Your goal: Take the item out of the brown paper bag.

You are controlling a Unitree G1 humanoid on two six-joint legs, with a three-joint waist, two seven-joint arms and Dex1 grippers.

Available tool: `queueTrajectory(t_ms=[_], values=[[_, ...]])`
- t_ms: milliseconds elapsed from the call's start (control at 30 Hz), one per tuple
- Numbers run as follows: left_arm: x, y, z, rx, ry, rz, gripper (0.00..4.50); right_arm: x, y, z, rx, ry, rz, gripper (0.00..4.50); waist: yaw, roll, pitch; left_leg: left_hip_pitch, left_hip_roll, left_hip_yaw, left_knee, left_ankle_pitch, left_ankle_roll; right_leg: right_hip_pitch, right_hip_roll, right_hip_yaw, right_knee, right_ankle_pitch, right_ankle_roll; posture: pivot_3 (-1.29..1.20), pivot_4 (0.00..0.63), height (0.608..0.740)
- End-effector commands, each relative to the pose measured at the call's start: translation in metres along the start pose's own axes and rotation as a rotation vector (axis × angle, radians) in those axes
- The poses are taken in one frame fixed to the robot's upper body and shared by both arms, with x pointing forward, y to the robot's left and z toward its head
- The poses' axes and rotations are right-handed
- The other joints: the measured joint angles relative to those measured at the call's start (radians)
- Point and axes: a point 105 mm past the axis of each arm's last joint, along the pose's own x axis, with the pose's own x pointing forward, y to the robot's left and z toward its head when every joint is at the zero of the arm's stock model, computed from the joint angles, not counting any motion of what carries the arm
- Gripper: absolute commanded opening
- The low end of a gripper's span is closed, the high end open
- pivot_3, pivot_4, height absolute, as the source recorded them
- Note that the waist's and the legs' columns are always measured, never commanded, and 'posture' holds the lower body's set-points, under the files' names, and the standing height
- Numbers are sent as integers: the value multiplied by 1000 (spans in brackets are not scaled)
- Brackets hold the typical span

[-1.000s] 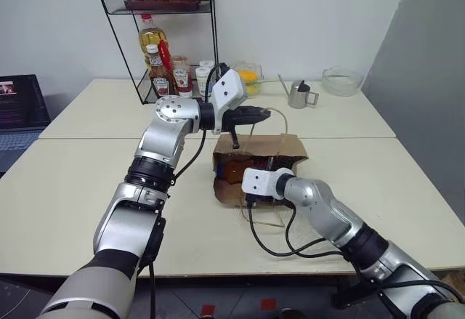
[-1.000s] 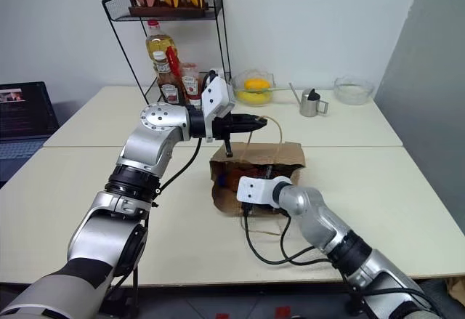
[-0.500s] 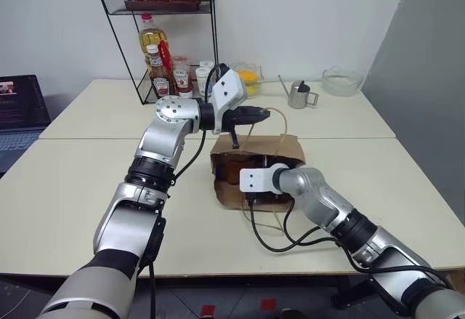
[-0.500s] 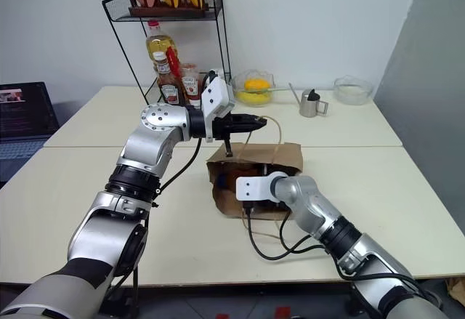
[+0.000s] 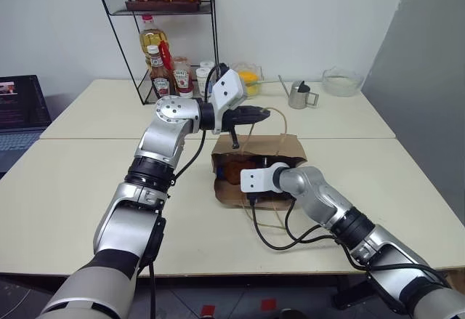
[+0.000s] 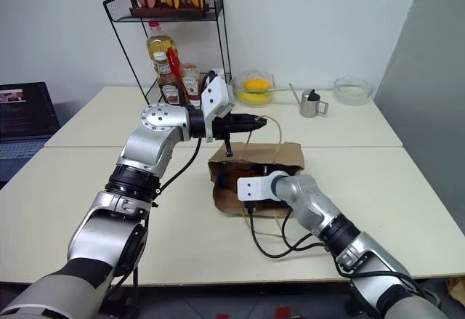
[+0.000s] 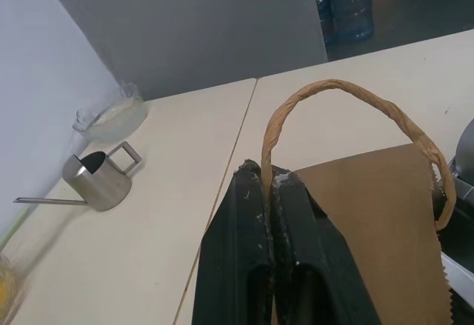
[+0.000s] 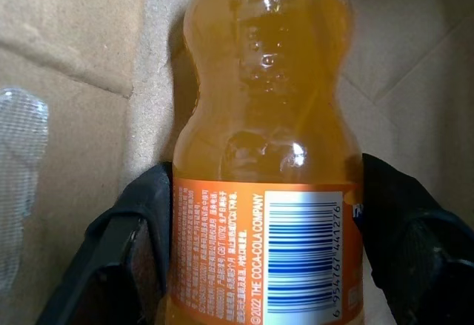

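The robot's right gripper will let go of the bottle on the bare table (image 5: 357, 181) beside the paper bag, lined up with the glass bowl.
The brown paper bag (image 5: 287, 144) lies on its side on the table, its mouth facing me. My left gripper (image 7: 266, 173) is shut on one looped cord handle (image 7: 348, 92) and holds it up above the bag. My right gripper (image 8: 266, 181) reaches into the bag's mouth, its wrist (image 5: 256, 179) at the opening. Inside, the item (image 8: 266, 81) is a small glossy bottle of orange drink with an orange and white barcode label. One black finger (image 8: 152, 206) presses each side of it at the label. The bottle rests on the bag's inner paper.
A black wire rack (image 5: 161, 72) with white-capped sauce bottles and a red-capped oil bottle stands at the back. Beside it are a bowl of yellow fruit (image 6: 254, 90), a metal pitcher (image 5: 299, 95) and a glass bowl (image 5: 341, 81). A laptop (image 5: 20, 108) sits at the far left.
My right wrist has moved slightly at the bag's mouth, a little lower, and the bag has shifted slightly. The left gripper has kept still on the handle.
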Motion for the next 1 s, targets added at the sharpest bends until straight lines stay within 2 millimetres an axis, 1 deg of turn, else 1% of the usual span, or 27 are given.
queueTrajectory(t_ms=[33,133,200,300,400,533,633,733,833,900,933,1000], values=[[-3,9,16,54,-36,36,0,-18,-19,12,-58,-90,-93,3242,1,0,0,-1,0,0,0,0,0,0,0,0,0,0,0,0,150,740],[-3,12,12,61,-20,57,0,-36,-22,20,-148,-169,-138,3242,1,0,0,-1,-1,0,0,0,0,-1,-1,0,-1,0,0,0,150,740],[-3,15,9,64,-10,78,0,-50,-24,26,-162,-240,-174,3242,0,0,0,-2,-1,1,0,0,0,-1,-1,0,-2,0,0,0,150,740],[-2,17,4,73,11,92,0,-70,-30,34,-118,-335,-240,3242,0,0,0,-2,0,0,-1,0,0,-1,-1,0,-1,0,0,0,150,740],[-2,17,0,79,18,91,0,-86,-36,36,-73,-387,-305,3242,0,0,0,-2,0,1,0,0,0,-1,-1,0,-1,0,0,0,150,740],[-1,17,-2,82,22,92,0,-115,-47,37,-34,-458,-425,3242,1,0,0,-2,-1,0,0,0,0,-1,-1,0,-1,0,0,0,150,740],[0,18,-4,84,29,97,0,-147,-56,35,-24,-533,-548,3242,3,0,0,-2,-1,1,0,0,0,-1,-1,0,-1,0,0,0,150,740],[-1,19,-7,85,36,104,0,-178,-67,27,-16,-558,-674,3242,5,0,0,-2,-1,1,0,0,0,-1,-1,1,-1,0,0,0,150,740],[0,20,-9,87,39,107,0,-204,-76,19,-73,-529,-790,3242,6,0,0,-1,-1,1,0,0,0,0,-1,1,-1,0,0,0,150,740],[0,19,-10,90,40,106,0,-219,-91,1,-119,-410,-896,3242,7,0,0,-1,-1,1,0,0,0,0,-1,1,-1,0,0,0,150,740],[0,19,-10,91,40,106,0,-223,-97,-14,-113,-322,-928,3242,7,0,0,-1,-1,1,0,0,0,0,-1,1,-1,0,0,0,150,740],[0,19,-10,92,41,106,0,-226,-103,-41,-78,-189,-951,3242,9,0,0,-1,-1,2,0,0,0,0,-1,1,-1,0,0,0,150,740]])
